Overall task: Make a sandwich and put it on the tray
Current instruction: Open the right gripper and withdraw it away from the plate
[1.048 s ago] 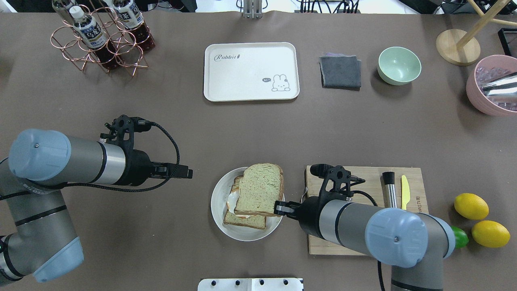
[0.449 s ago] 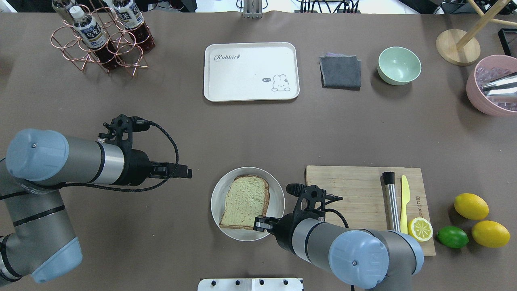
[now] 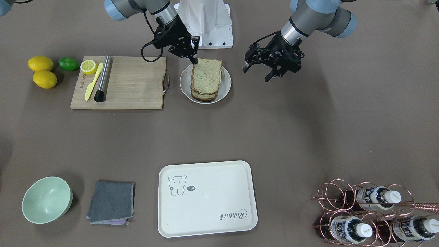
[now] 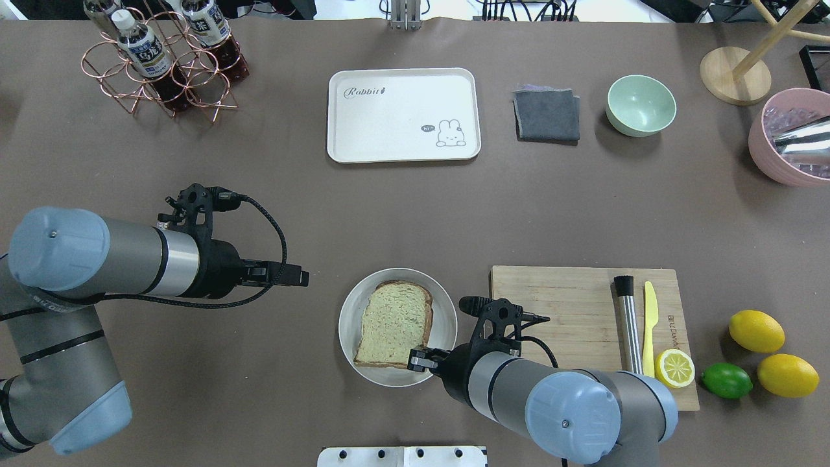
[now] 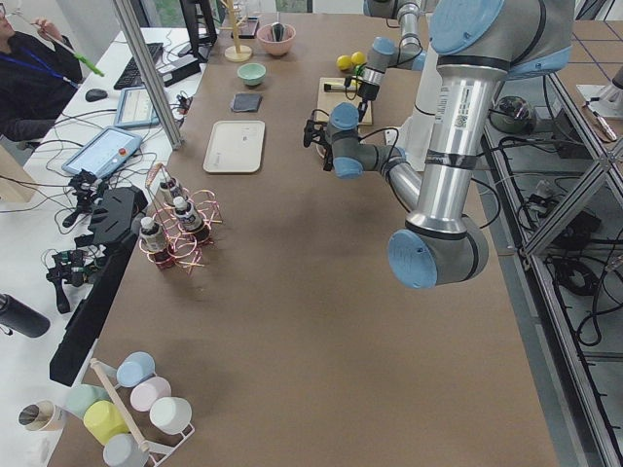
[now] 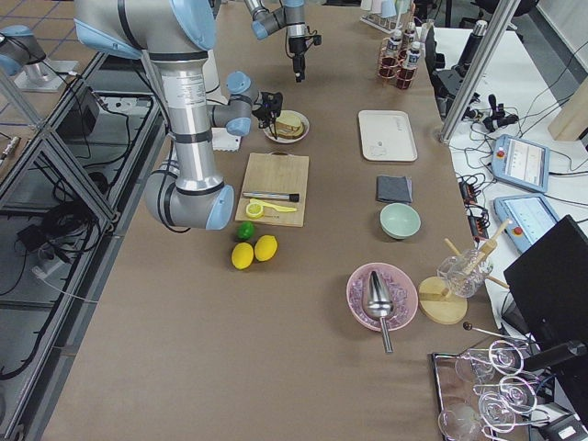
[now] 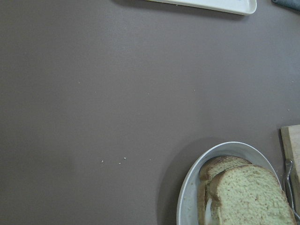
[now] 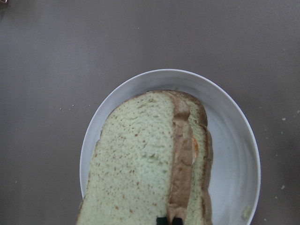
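The white plate carries the sandwich, so my left gripper is going to close on the white plate's rim [image 3: 230, 85] [image 7: 178, 216], on the side away from the cutting board.
The sandwich [image 4: 394, 321] lies on a round white plate [image 4: 347, 318]: two greenish-tan slices stacked, with a bit of orange and white egg showing at the edge in the right wrist view [image 8: 140, 164]. My right gripper [image 4: 415, 359] is at the sandwich's near right corner, with its fingertips [image 8: 168, 219] shut on the top slice's crust. It also shows in the front view [image 3: 194, 61]. My left gripper [image 3: 255, 74] is open and empty, hovering to the left of the plate [image 4: 301, 279]. The cream tray [image 4: 402, 113] lies far across the table with nothing on it.
A wooden cutting board [image 4: 564, 305] right of the plate holds a steel muddler [image 4: 628, 318], a yellow knife [image 4: 650, 318] and a lemon half [image 4: 674, 368]. Beside the tray lie a grey cloth [image 4: 546, 115] and a green bowl [image 4: 640, 104]. A bottle rack [image 4: 162, 58] stands far left.
My right gripper has lowered the raised top slice onto the egg and bottom slice, and its arm has swung only partly off the cutting board. The left arm has barely moved.
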Motion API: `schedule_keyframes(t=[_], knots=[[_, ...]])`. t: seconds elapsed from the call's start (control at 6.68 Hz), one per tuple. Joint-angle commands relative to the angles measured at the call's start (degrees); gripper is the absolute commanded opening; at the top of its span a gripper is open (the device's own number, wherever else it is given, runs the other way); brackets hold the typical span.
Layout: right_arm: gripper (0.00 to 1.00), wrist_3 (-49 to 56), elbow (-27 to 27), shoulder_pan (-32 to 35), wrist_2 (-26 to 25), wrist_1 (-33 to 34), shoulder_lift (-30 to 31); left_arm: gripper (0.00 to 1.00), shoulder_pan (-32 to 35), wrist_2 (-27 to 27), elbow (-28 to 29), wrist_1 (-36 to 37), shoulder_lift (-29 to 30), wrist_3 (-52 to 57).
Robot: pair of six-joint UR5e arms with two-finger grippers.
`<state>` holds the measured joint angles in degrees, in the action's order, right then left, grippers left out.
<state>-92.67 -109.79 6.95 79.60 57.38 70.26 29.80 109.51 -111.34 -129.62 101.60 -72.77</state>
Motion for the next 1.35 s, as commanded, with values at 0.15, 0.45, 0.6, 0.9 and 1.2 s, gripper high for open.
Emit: schedule_keyframes(t=[0.15,0.45,0.6,0.9,1.2], knots=[[1.00,2.67,-0.59,2.44,0.38,0.01,0.67,0.99,0.00,0.00,0.07,0.07,0.09,0.09],[1.00,3.11,-2.96,11.44,9.80,0.54,3.98,0.99,-0.09,-0.17,0.07,0.07,0.35,-0.17],[1.00,6.85,-3.14,18.29,18.14,0.63,6.27,0.99,-0.70,-0.44,0.16,0.07,0.61,-0.26],[1.00,23.22,-2.36,31.92,31.26,8.29,11.11,0.97,-2.54,-0.53,0.42,0.42,0.97,-3.24],[1.00,42.98,-2.36,44.75,39.03,21.21,13.48,0.97,-3.25,-0.62,1.47,0.60,2.02,-3.34]])
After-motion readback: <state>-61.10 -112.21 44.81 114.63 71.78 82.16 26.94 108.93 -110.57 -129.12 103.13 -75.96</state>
